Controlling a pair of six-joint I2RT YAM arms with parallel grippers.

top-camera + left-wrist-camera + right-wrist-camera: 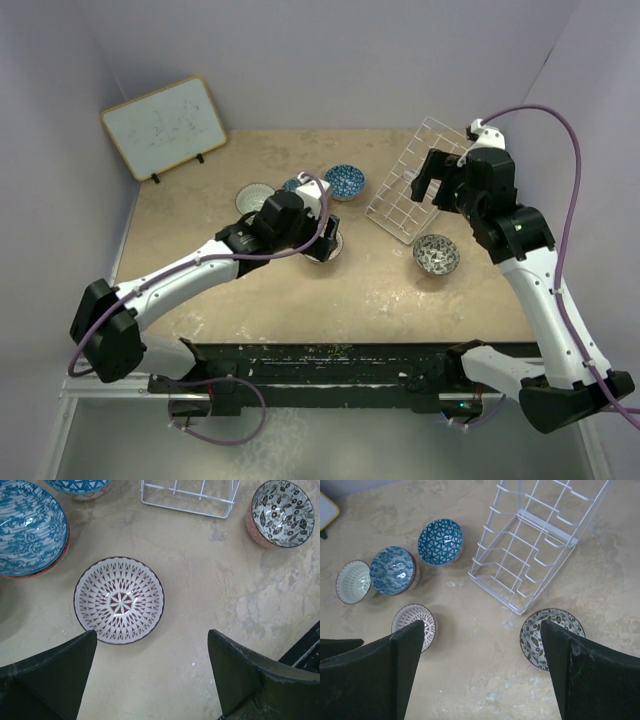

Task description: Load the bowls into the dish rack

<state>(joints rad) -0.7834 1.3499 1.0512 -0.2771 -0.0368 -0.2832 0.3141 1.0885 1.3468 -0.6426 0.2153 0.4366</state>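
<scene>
The robot's left gripper will close on the maroon-star white bowl's rim [341,250] [161,612], on the side toward the grey leaf-patterned bowl.
Several bowls sit on the beige table. A white bowl with a maroon star pattern [119,600] lies just ahead of my open left gripper [151,635], which hovers over it [322,230] with nothing between the fingers. Behind it are a blue wavy bowl [393,570], a blue triangle bowl [440,541] and a white lattice bowl [352,581]. A grey leaf-patterned bowl [437,253] sits in front of the white wire dish rack [410,180]. The rack holds no bowls. My right gripper [430,190] hangs open and empty above the rack's near end [481,625].
A framed whiteboard [165,127] leans against the wall at the back left. Pale walls close in the table on the left, back and right. The arms' black base bar [320,365] runs along the near edge.
</scene>
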